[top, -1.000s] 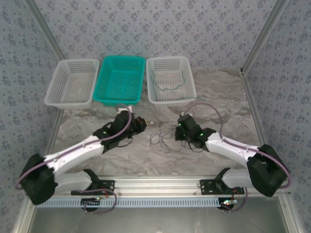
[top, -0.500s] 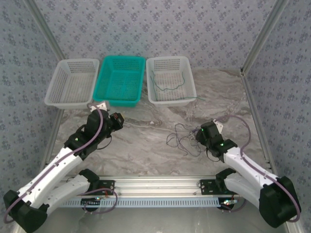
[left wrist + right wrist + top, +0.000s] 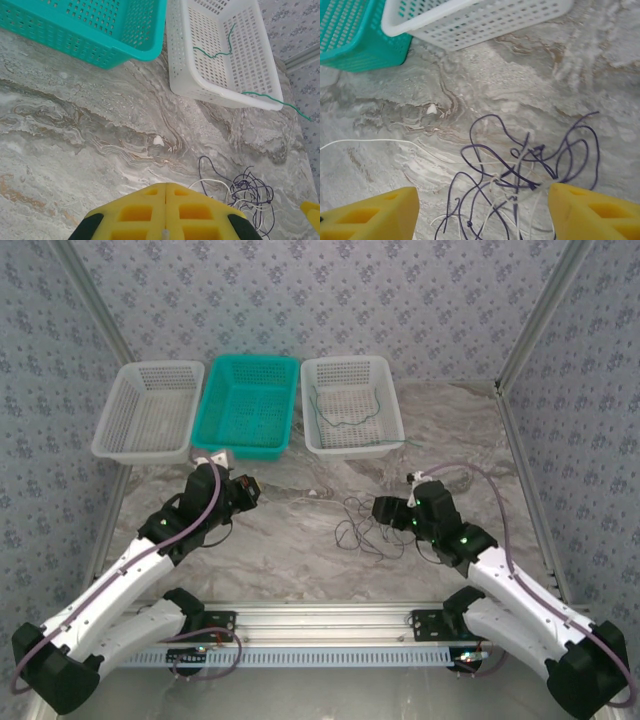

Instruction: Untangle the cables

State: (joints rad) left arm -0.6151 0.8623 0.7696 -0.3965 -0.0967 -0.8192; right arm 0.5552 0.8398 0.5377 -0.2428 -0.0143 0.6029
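Note:
I can see purple loops crossing the pale cable that my left gripper pinches, so I will use my right gripper to take a piece of purple cable (image 3: 535, 186) and pull it away from the pale cable.
The cables lie as a loose tangle (image 3: 365, 528) of dark purple and pale strands on the marble table, seen close up in the right wrist view (image 3: 520, 170) and at the lower right of the left wrist view (image 3: 250, 195). My right gripper (image 3: 386, 510) hangs open just over the tangle (image 3: 480, 215), one yellow finger on each side. My left gripper (image 3: 247, 490) is shut (image 3: 166, 186) to the left of the tangle, pinching a pale cable (image 3: 370, 141) that runs across the table to it. A green cable (image 3: 345, 423) lies in the right white basket (image 3: 350, 448), one end over the rim (image 3: 280, 102).
At the back stand a left white basket (image 3: 140, 452), with nothing in it, and a teal basket (image 3: 240, 448) beside it. A small white fleck (image 3: 158, 140) lies on the marble between the grippers. Patterned walls and metal posts close in the table.
The two arms pulled apart, drawing the pale cable out of the tangle. The right gripper then opened, let go, and moved back left over the tangle. The left gripper stayed shut.

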